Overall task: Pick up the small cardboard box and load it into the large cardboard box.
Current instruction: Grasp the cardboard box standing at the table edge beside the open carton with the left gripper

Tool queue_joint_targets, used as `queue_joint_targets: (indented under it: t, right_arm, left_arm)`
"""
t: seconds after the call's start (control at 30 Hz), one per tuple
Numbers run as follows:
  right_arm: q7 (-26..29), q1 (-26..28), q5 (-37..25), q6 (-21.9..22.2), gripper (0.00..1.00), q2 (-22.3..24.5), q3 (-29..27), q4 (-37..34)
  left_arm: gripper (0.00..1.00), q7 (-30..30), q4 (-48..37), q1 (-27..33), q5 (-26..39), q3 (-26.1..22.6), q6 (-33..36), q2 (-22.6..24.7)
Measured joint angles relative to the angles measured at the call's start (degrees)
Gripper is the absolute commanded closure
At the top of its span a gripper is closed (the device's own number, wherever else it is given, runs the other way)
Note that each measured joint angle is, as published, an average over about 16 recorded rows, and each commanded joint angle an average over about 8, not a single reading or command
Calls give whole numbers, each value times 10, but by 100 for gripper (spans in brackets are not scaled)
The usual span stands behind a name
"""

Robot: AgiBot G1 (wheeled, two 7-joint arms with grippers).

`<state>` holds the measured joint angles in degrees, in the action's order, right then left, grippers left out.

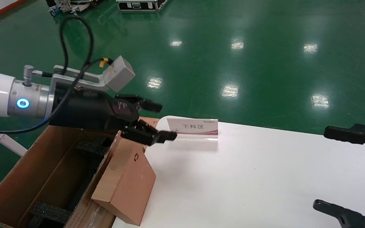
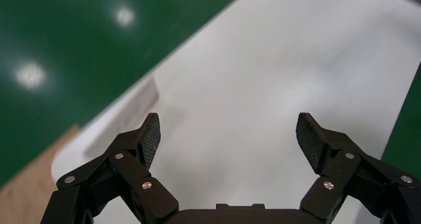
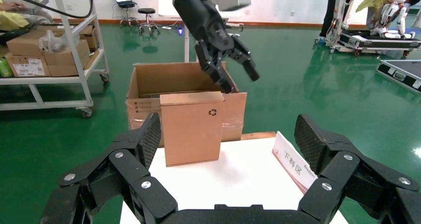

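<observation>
The small cardboard box should next have my left gripper close across the middle of the narrow top side [image 1: 116, 167], with fingers on its wide sides.
The small cardboard box [image 1: 128, 180], brown with a black recycling symbol, stands on the white table's [image 1: 249, 177] left edge, against the large box's flap. It also shows in the right wrist view [image 3: 191, 127]. The large cardboard box [image 1: 43, 177] stands open beside the table at lower left, with black foam inside; it also shows in the right wrist view [image 3: 149, 85], behind the small box. My left gripper [image 1: 158, 122] is open and empty, just above the small box's top far corner; it also shows in its own wrist view [image 2: 228, 134]. My right gripper [image 1: 328, 169] is open and empty at the table's right side.
A white label stand [image 1: 192, 126] with red trim and Chinese characters sits at the table's far edge, just right of my left gripper. Green floor surrounds the table. A shelf cart with cartons [image 3: 44, 50] stands farther off.
</observation>
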<state>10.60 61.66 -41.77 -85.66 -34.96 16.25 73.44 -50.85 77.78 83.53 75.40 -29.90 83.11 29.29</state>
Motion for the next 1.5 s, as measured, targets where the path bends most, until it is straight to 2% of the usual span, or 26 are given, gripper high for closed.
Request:
queue_joint_targets:
  t: [0.27, 0.53, 1.13, 1.5]
  right_arm:
    - [0, 0, 0, 0, 0, 0, 0, 0]
    - [0, 0, 0, 0, 0, 0, 1, 0]
    - [-1, 0, 1, 1, 0, 1, 1, 0]
    - [-1, 0, 1, 1, 0, 1, 2, 0]
  left_arm:
    - [0, -105, 2, 93, 84, -84, 58, 15]
    - [0, -183, 2, 184, 121, -204, 77, 18]
    - [0, -325, 2, 359, 98, -509, 77, 42]
    - [0, -380, 1, 415, 75, -643, 66, 68]
